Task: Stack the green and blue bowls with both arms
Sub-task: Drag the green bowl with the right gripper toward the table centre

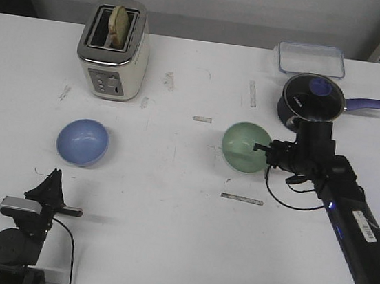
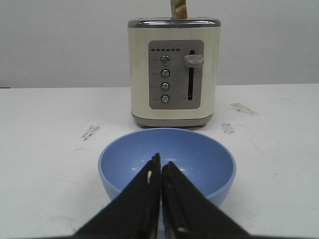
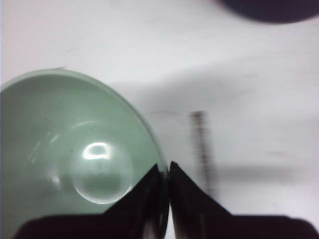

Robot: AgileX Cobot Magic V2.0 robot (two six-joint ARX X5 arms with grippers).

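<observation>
Next, my right gripper lets go of the pale green bowl in the middle of the table, level with the light blue bowl [image 1: 191,152].
The light blue bowl [image 1: 82,142] sits on the white table, left of centre, in front of the toaster. My left gripper [image 1: 54,176] is low at the near left, just short of this bowl, its jaws shut and empty. In the left wrist view its tips [image 2: 160,162] line up with the blue bowl [image 2: 199,154]. The pale green bowl [image 1: 243,146] is right of centre. My right gripper [image 1: 264,151] is shut on its right rim. In the right wrist view [image 3: 164,170] one finger is inside the green bowl [image 3: 60,144] and one outside.
A cream toaster [image 1: 112,49] holding a slice of bread stands at the back left and also shows in the left wrist view [image 2: 173,72]. A dark navy saucepan [image 1: 312,98] with a glass lid sits just behind my right arm. A clear lidded container [image 1: 311,58] lies behind it.
</observation>
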